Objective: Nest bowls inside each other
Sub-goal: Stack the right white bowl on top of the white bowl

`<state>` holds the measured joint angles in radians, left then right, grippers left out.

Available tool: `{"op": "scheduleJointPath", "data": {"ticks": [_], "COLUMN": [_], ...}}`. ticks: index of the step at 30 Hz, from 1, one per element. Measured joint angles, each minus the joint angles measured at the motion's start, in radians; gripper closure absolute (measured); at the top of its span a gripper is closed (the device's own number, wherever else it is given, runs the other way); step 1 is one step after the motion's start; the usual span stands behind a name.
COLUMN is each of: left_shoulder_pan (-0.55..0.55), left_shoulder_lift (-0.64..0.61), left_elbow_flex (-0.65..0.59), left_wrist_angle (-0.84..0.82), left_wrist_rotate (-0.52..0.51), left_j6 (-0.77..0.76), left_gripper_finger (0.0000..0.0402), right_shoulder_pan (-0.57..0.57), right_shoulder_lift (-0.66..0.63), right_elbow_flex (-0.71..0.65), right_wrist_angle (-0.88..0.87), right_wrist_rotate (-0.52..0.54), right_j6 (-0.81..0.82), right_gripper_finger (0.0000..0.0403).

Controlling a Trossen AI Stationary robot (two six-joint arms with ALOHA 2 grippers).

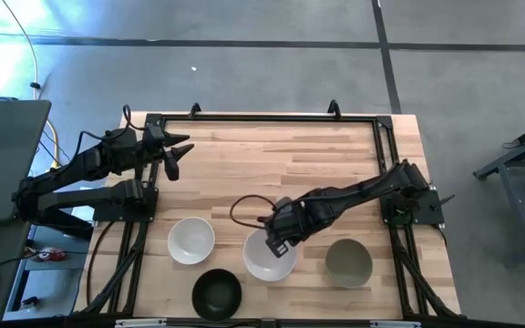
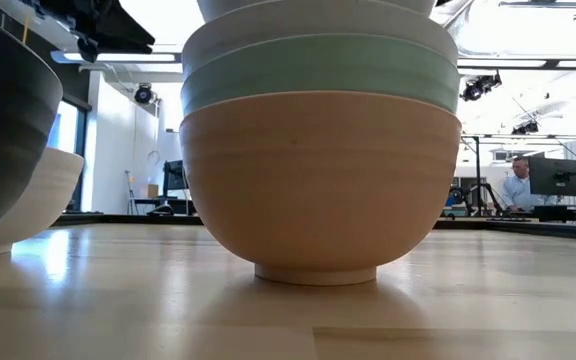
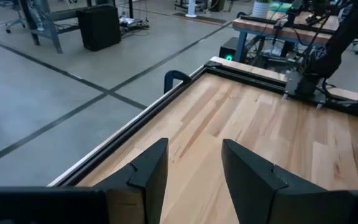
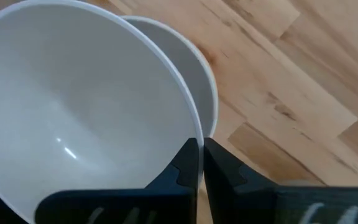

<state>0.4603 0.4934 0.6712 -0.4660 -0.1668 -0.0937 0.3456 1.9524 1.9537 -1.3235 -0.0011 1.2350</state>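
Next, my right gripper lets go of the top white bowl inside the lower white bowl of the stack (image 1: 270, 259) (image 4: 107, 115), beside the olive-grey bowl.
A stack of bowls (image 2: 318, 150) stands near the table's front middle: peach-orange at the bottom (image 2: 318, 190), then mint green (image 2: 318, 70), then white (image 2: 318, 28). Another white bowl (image 4: 73, 118) sits uppermost, and my right gripper (image 4: 201, 146) is shut on it. From above the stack shows as one white bowl (image 1: 270, 257) under the right gripper (image 1: 276, 239). A lone white bowl (image 1: 191, 240), a black bowl (image 1: 217, 293) and an olive-grey bowl (image 1: 348, 262) rest on their bases. My left gripper (image 1: 179, 157) hovers open near the far left corner. My right gripper pinches the top white bowl by its rim (image 4: 188, 127), one finger inside the bowl and one outside. The fingers come from above, slanting in from the table's right. The bowl sits off-centre over the white bowl below (image 4: 211, 106); whether it rests in it I cannot tell.
Bare wood fills the far half of the table (image 1: 281, 159), edged by a black frame rail (image 3: 142, 118). The lone white and black bowls stand close to the stack's left, the olive-grey bowl to its right. A person sits at a desk (image 2: 516, 185) far behind.
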Motion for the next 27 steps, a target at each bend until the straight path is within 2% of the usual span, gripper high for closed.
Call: {"op": "scheduleJointPath", "data": {"ticks": [15,27], "left_shoulder_pan": [0.000,0.000], "left_shoulder_lift": [0.000,0.000], "left_elbow_flex": [0.000,0.000], "left_wrist_angle": [0.000,0.000], "left_wrist_rotate": [0.031,0.061], "left_j6": [0.011,0.037], "left_gripper_finger": [0.0261,0.0261], "right_shoulder_pan": [0.009,0.009], "right_shoulder_lift": [0.076,0.109], "right_elbow_flex": [-0.001,-0.001], "right_wrist_angle": [-0.021,-0.029], "right_wrist_rotate": [-0.002,0.037], "right_j6": [0.021,0.022], "right_gripper_finger": [0.0403,0.0403]}}
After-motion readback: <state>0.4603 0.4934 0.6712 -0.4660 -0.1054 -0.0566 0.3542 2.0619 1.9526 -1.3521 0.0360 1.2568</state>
